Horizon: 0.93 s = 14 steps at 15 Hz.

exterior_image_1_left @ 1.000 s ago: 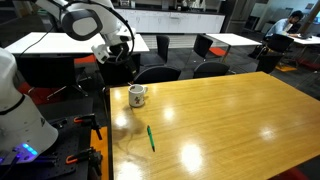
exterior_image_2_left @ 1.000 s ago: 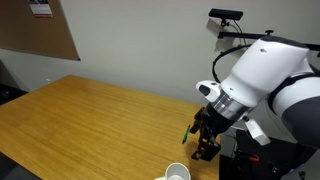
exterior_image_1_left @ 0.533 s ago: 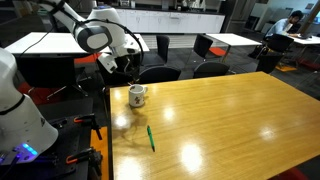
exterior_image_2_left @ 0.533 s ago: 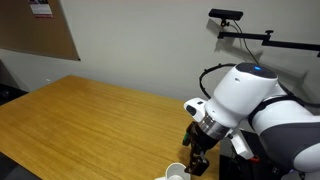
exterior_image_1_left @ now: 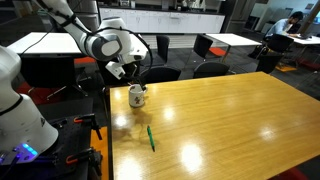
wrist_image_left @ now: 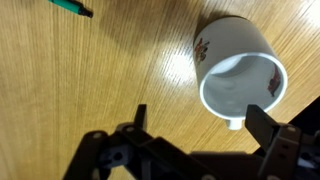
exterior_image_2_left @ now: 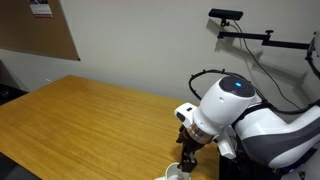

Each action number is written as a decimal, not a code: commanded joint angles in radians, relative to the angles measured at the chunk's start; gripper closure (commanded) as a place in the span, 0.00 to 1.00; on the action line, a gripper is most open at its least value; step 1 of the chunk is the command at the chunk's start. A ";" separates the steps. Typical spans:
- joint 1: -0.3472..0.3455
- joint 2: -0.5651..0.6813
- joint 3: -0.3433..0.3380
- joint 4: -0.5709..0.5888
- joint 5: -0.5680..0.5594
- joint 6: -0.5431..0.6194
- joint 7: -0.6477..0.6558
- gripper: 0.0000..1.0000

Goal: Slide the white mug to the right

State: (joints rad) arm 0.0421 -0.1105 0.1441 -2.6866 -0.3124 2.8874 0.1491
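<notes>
My gripper will next move in and close on the white mug's rim [exterior_image_1_left: 135,89] [wrist_image_left: 202,91], beside the handle, on the side that faces the green pen.
The white mug [exterior_image_1_left: 137,96] stands upright near the corner of the wooden table [exterior_image_1_left: 220,120]. It shows at the bottom edge in an exterior view [exterior_image_2_left: 174,173]. In the wrist view the white mug [wrist_image_left: 238,74] has a small dark mark on its side and its handle points toward the gripper. My gripper [wrist_image_left: 200,116] is open and empty, with the mug just ahead of the jaws and close to one finger. In both exterior views the gripper [exterior_image_1_left: 137,72] hovers just above the mug. The thin green pen [exterior_image_1_left: 151,138] lies on the table apart from the mug.
The table edge runs close beside the mug. Black chairs [exterior_image_1_left: 168,72] stand behind the table. The green pen also shows at the top of the wrist view [wrist_image_left: 70,7]. A white robot base [exterior_image_1_left: 15,110] stands beside the table.
My arm has swung down and toward the mug, bringing the gripper from higher up to just above the mug. The mug and pen have not moved.
</notes>
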 commanded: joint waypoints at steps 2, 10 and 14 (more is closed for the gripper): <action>-0.018 0.083 0.013 0.053 -0.086 0.006 0.088 0.00; -0.006 0.176 0.001 0.097 -0.076 -0.001 0.079 0.00; -0.005 0.209 0.000 0.117 -0.066 -0.004 0.073 0.02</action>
State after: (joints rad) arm 0.0349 0.0673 0.1468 -2.5997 -0.3725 2.8874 0.2033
